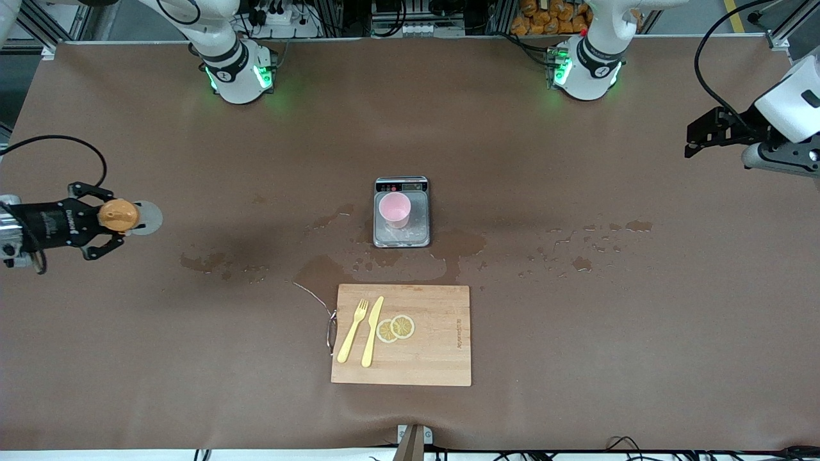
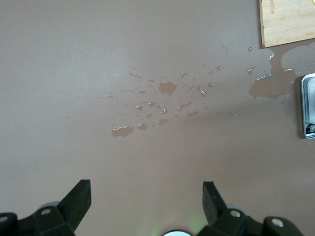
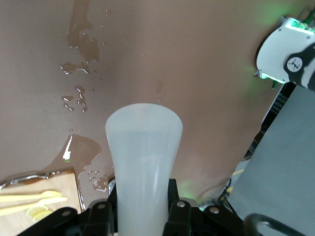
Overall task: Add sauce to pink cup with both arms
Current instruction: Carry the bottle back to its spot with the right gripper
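Observation:
My right gripper is going to set the sauce bottle, still in the air over the table, down upright on the table [image 1: 184, 257], by the small wet spill that is closest to it.
The pink cup [image 1: 394, 210] stands upright on a silver scale [image 1: 401, 240] at the table's middle. My right gripper [image 1: 115, 218] is in the air over the right arm's end of the table, shut on the sauce bottle [image 1: 122, 215]. The bottle's orange cap shows between the fingers and its grey-white bottom [image 1: 148, 218] points toward the middle of the table. The right wrist view shows the translucent bottle body [image 3: 142, 147] clamped in the right gripper [image 3: 142, 199]. My left gripper [image 1: 692, 142] waits open over the left arm's end; in its wrist view the left gripper [image 2: 146, 196] holds nothing.
A wooden cutting board [image 1: 435, 346] lies nearer the front camera than the scale. It carries a yellow fork [image 1: 353, 331], a yellow knife [image 1: 372, 331] and lemon slices [image 1: 396, 328]. Wet spills [image 1: 448, 246] spread around the scale and toward the left arm's end [image 2: 167, 88].

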